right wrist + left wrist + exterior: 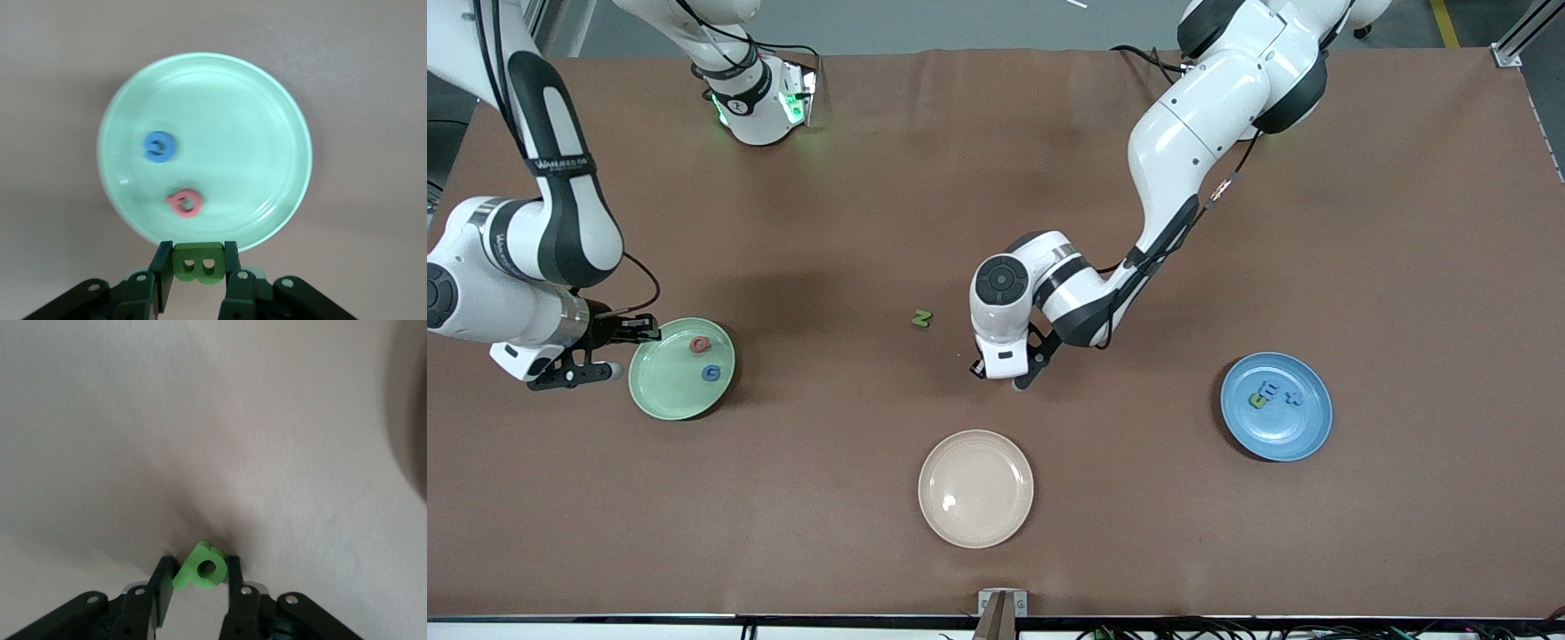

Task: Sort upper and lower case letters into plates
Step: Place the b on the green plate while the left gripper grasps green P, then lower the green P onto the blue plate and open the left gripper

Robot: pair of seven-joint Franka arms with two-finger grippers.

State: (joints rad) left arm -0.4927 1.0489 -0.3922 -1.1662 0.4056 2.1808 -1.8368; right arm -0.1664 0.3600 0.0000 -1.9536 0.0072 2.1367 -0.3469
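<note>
My left gripper releases the bright green letter p next, over the blue letter E on the blue plate (1270, 396).
The pale mint green plate (665, 384) (233, 133) holds a red letter (700, 344) (185, 203) and a blue letter (711, 372) (160, 147). My right gripper (649, 331) (197, 249) hovers at that plate's rim, shut on a dark green letter B (198, 275). My left gripper (1001, 378) (198, 564) is down at the table's middle with both fingers against a bright green letter p (191, 573), which is hidden in the front view. A green N (922, 318) lies on the table beside it. The blue plate (1282, 437) holds several letters (1263, 396).
A cream-beige plate (975, 488) without letters sits nearer the front camera than the left gripper. The brown mat runs bare between the three plates. Both arm bases stand along the table's edge away from the camera.
</note>
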